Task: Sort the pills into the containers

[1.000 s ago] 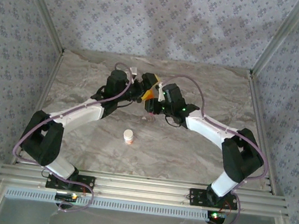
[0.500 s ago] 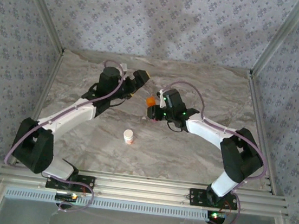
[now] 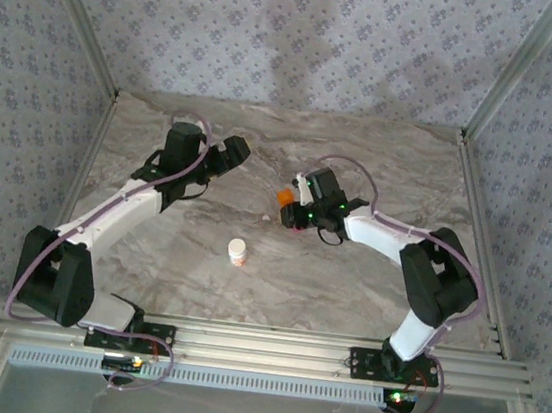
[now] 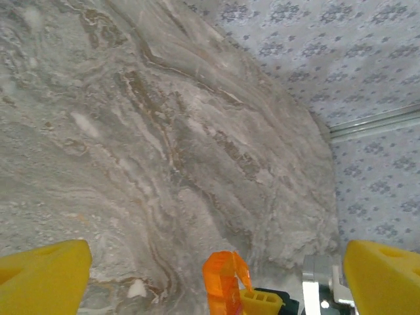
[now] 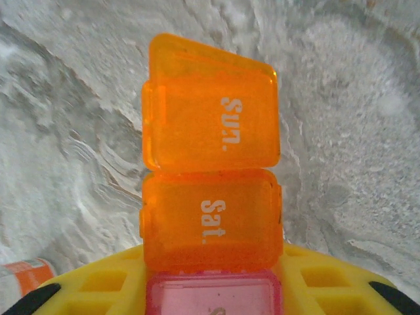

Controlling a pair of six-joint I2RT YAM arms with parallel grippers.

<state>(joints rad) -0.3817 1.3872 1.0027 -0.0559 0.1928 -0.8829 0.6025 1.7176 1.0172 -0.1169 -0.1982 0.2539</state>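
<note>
The containers, held just above the table's middle now, will be let go by my right gripper on the bare marble (image 3: 288, 228) just behind the small white bottle.
My right gripper (image 3: 292, 207) is shut on the containers (image 3: 284, 196), a short strip of translucent orange and pink compartments held just above the table's middle. In the right wrist view the orange parts marked "Sun." (image 5: 211, 105) and "Sat." (image 5: 210, 220) stick out past my yellow fingers (image 5: 315, 292), and the pink one (image 5: 213, 295) sits between them. The left wrist view shows the strip's orange end (image 4: 225, 279) with a lid flap slightly ajar. My left gripper (image 3: 230, 153) is open, well left of the strip, its yellow fingers (image 4: 41, 279) wide apart. The pills are out of view.
A small white bottle with an orange-red band (image 3: 237, 252) stands upright near the table's front middle and shows again at the lower left of the right wrist view (image 5: 25, 275). Patterned walls and metal posts (image 3: 504, 68) close in the marble table (image 3: 367, 288).
My left gripper has pulled away from the containers to the left and stayed open. The right gripper, still shut on the containers, has drawn them slightly nearer and to the right.
</note>
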